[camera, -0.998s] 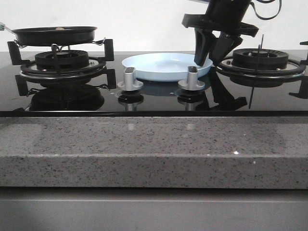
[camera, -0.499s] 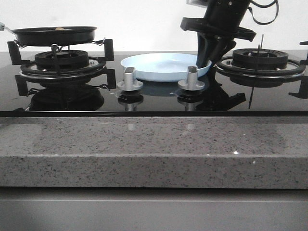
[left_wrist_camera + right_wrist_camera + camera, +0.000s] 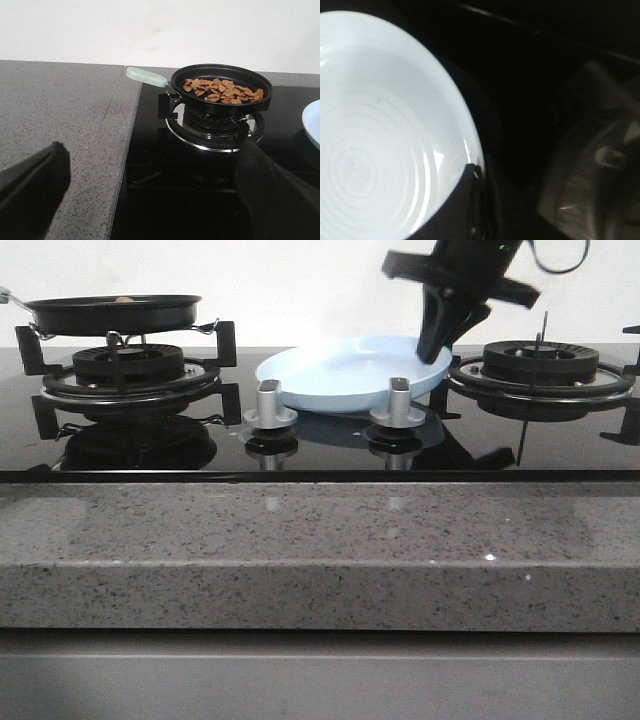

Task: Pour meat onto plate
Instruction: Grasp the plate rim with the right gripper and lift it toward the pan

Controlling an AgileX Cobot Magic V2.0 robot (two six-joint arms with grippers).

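Note:
Next, my left gripper will go to the pale-green handle (image 3: pixel 4 294) (image 3: pixel 145 75) of the black frying pan and close there, because the meat must be poured.
The pale-blue plate (image 3: pixel 350 372) sits on the black glass hob between the two burners, tilted, its right edge lifted. My right gripper (image 3: pixel 436 346) is shut on the plate's right rim; the right wrist view shows the plate (image 3: pixel 380 125) with a finger over its rim. The meat (image 3: pixel 222 90) lies as a heap of light-brown pieces in the black frying pan (image 3: pixel 222 86) on the left burner; the pan (image 3: pixel 112 312) also shows in the front view. My left gripper (image 3: pixel 150 200) is open and empty, off to the pan's left, outside the front view.
Two silver knobs (image 3: pixel 270 405) (image 3: pixel 399 405) stand in front of the plate. The right burner grate (image 3: pixel 540 365) is just right of the plate. The pan has a pale-green handle (image 3: pixel 146 76). A grey speckled counter (image 3: pixel 320 550) runs along the front and left.
My right gripper closed on the plate's right rim and rose, lifting that edge so the plate now tilts. The pan has not moved.

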